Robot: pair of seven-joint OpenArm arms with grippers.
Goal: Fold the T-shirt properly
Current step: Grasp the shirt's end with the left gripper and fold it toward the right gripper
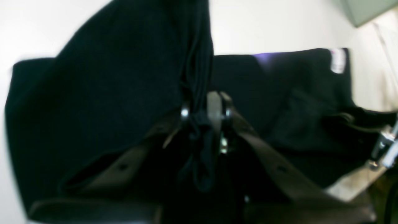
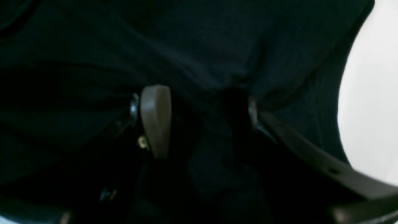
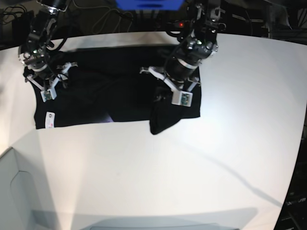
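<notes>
I should let go of the bunched fold with my left gripper on the flat middle of the black T-shirt (image 3: 111, 99) (image 1: 263, 91), toward the pale label.
The black T-shirt (image 3: 110, 91) lies spread across the back of the white table (image 3: 192, 167). A small pale label (image 3: 49, 120) sits at its near left corner and also shows in the left wrist view (image 1: 338, 60). My left gripper (image 3: 163, 96) is shut on a bunched fold of the shirt (image 1: 124, 77) and holds it lifted, so a flap hangs down over the near right hem. In its wrist view the left gripper (image 1: 200, 110) pinches the cloth. My right gripper (image 3: 43, 81) is over the shirt's left end. Its jaws (image 2: 203, 118) stand apart with black cloth (image 2: 199, 46) between them.
A grey box (image 3: 12, 191) stands at the near left corner of the table; its corner also shows in the left wrist view (image 1: 367, 9). Cables and a blue object (image 3: 148, 4) lie behind the table's back edge. Part of the other arm (image 1: 384, 149) shows at the right.
</notes>
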